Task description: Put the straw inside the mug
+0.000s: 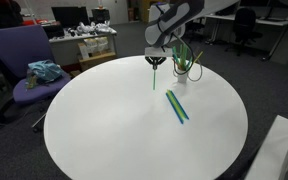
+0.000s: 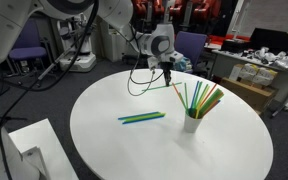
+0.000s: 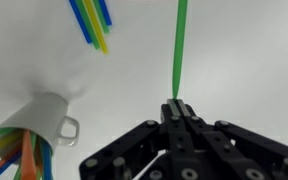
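Note:
The robot's gripper will release the green straw among the coloured straws in the small white mug (image 1: 182, 70) (image 3: 26, 138). The straw now hangs above the round white table.
My gripper (image 1: 156, 59) is shut on the green straw (image 1: 154, 76), which is held roughly level above the round white table (image 1: 104, 130). In the wrist view the straw (image 3: 178, 50) runs straight out from the closed fingertips (image 3: 178, 106). The small white mug (image 1: 184, 69) stands beside the gripper, apart from it, and holds several coloured straws. It also shows in an exterior view (image 2: 191, 124) and in the wrist view (image 3: 46, 115), handle towards the gripper.
A few blue, green and yellow straws lie side by side on the table near the mug, also seen in the wrist view (image 3: 92, 22). A purple chair (image 1: 24, 62) stands past the table edge. A brown cardboard box (image 1: 284, 150) sits close to the table rim.

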Tool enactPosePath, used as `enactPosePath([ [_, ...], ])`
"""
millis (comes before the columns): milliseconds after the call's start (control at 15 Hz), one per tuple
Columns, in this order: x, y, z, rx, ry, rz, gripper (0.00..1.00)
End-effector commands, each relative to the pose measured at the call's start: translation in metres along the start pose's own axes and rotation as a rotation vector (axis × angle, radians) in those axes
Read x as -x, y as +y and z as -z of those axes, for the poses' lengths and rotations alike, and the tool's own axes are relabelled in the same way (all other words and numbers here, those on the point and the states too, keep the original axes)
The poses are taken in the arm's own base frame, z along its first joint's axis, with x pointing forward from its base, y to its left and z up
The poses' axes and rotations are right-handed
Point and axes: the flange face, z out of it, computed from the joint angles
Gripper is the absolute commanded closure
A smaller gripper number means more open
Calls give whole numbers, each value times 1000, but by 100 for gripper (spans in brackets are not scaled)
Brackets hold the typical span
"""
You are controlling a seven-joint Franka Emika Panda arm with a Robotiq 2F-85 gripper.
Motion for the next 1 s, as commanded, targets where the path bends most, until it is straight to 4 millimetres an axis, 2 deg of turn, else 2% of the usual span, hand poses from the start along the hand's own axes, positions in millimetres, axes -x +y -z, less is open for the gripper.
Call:
enactPosePath([
  [0, -28, 1, 41, 4, 66, -62, 100],
  [267, -52, 5, 68, 30, 222, -124, 100],
  [600, -82, 21, 115, 65, 479, -237, 100],
  [933, -96, 38, 149, 117, 726, -352, 100],
])
